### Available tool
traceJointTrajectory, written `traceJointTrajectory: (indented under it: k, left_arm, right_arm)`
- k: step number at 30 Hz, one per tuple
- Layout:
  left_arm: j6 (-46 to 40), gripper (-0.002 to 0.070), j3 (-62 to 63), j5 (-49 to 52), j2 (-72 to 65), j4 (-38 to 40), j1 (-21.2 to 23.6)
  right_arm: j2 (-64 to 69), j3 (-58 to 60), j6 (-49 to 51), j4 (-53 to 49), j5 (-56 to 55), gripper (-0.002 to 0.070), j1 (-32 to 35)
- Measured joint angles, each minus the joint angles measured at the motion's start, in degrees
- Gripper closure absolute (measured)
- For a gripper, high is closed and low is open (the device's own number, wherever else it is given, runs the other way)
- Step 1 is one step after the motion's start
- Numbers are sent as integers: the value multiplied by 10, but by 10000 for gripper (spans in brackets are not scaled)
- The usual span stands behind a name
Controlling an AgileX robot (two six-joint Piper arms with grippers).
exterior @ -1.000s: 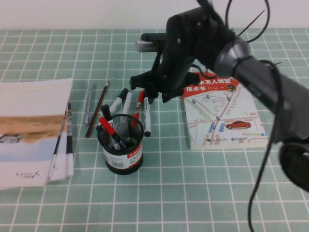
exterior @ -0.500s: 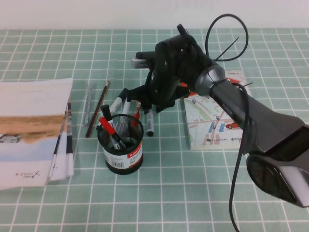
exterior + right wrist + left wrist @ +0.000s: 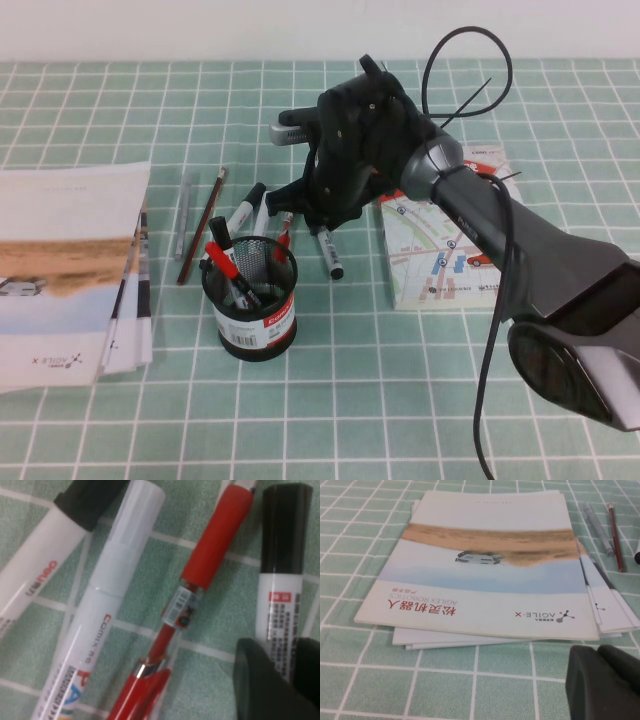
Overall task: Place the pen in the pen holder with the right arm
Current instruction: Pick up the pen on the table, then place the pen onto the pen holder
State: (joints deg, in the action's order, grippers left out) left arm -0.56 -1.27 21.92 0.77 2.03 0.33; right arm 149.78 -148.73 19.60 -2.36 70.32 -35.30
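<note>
My right gripper is to let go of the pen in the pen holder (image 3: 246,262), beside the black-capped marker standing there.
The pen (image 3: 331,258), a white marker with a black cap, lies slanted on the green mat just right of the pen holder (image 3: 256,302). It also shows in the right wrist view (image 3: 281,597). My right gripper (image 3: 316,224) is low over the row of markers behind the holder. In the right wrist view my right gripper (image 3: 289,672) has one black finger on each side of the pen's barrel and is shut on it. The holder is a black mesh cup with two markers inside. My left gripper (image 3: 603,682) is shut and empty, well above the mat beside the booklets.
Beside the pen lie a red-capped marker (image 3: 216,542) and two white markers (image 3: 112,595). A brown pencil (image 3: 203,226) and a grey pen (image 3: 183,212) lie to the left. A map book (image 3: 455,255) is on the right and a booklet stack (image 3: 70,265) on the left.
My right gripper has come down and left onto the markers. The pen's free end has swung out to the right, so it now lies slanted.
</note>
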Motion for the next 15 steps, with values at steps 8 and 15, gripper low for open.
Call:
traceJointTrajectory:
  k: [8,15]
  left_arm:
    - [0,679,0,0,0,0,0]
    - [0,679,0,0,0,0,0]
  right_arm:
    - [-19,5,-33,-2,7,566,-1]
    - [-138,120,-53,-19,7,566,-12]
